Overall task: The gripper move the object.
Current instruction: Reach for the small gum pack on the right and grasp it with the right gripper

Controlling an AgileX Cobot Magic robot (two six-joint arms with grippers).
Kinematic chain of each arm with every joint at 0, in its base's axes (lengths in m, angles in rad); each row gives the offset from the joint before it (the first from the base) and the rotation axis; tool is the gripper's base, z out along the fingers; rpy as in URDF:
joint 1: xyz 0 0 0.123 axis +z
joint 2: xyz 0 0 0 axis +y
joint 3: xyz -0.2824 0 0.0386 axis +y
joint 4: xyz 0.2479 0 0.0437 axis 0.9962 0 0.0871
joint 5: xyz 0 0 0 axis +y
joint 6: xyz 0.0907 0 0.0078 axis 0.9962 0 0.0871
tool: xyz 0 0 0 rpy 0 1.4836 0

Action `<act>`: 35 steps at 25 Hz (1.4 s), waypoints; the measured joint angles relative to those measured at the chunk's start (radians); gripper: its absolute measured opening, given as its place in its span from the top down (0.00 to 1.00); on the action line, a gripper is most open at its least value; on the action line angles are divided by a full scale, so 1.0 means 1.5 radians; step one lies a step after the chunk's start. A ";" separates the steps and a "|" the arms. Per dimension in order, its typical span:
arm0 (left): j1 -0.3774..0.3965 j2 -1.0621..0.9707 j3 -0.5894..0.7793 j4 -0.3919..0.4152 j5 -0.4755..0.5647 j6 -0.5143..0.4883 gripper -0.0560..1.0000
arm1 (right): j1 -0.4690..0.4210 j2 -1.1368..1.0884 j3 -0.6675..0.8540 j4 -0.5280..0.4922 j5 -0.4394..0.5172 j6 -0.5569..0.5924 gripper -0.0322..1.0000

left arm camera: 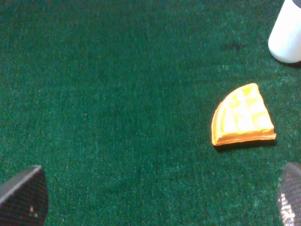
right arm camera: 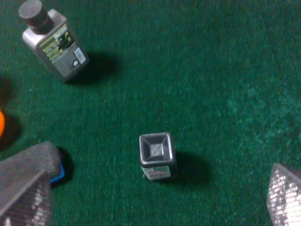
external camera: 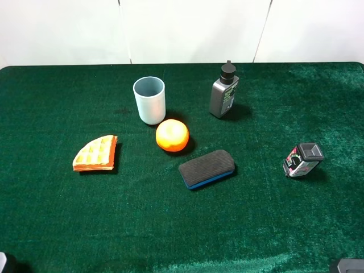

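The small squat bottle has upper sides (external camera: 307, 156) (right arm camera: 158, 161) close to its dark grey square cap, and my right gripper should close on them next.
The object, a small squat bottle (external camera: 302, 159) with a dark grey square cap and a pink, green and white label, stands on the green cloth at the right. In the right wrist view the bottle (right arm camera: 157, 155) stands upright ahead of my right gripper (right arm camera: 155, 200), apart from it. That gripper is open and empty, with its fingers spread wide to either side. My left gripper (left arm camera: 157, 207) is open and empty above bare cloth, near the waffle (left arm camera: 242, 115). Only small bits of both arms show at the bottom corners of the high view.
A taller grey bottle (external camera: 223, 91) with a black cap stands at the back, and a pale blue cup (external camera: 149, 99) stands to its left. An orange (external camera: 172, 135), a black-and-blue eraser (external camera: 206, 168) and a waffle wedge (external camera: 95, 153) lie mid-table.
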 joint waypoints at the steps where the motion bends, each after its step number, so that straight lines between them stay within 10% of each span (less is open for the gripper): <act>1: 0.000 0.000 0.000 0.000 0.000 0.000 0.01 | 0.000 0.019 -0.010 0.002 0.005 0.000 0.30; 18: 0.000 0.000 0.000 0.000 0.000 0.000 0.01 | 0.039 0.287 -0.126 -0.003 0.105 0.000 0.30; 35: 0.000 0.000 0.000 0.000 0.000 0.000 0.01 | 0.046 0.544 -0.129 -0.022 0.055 0.019 0.30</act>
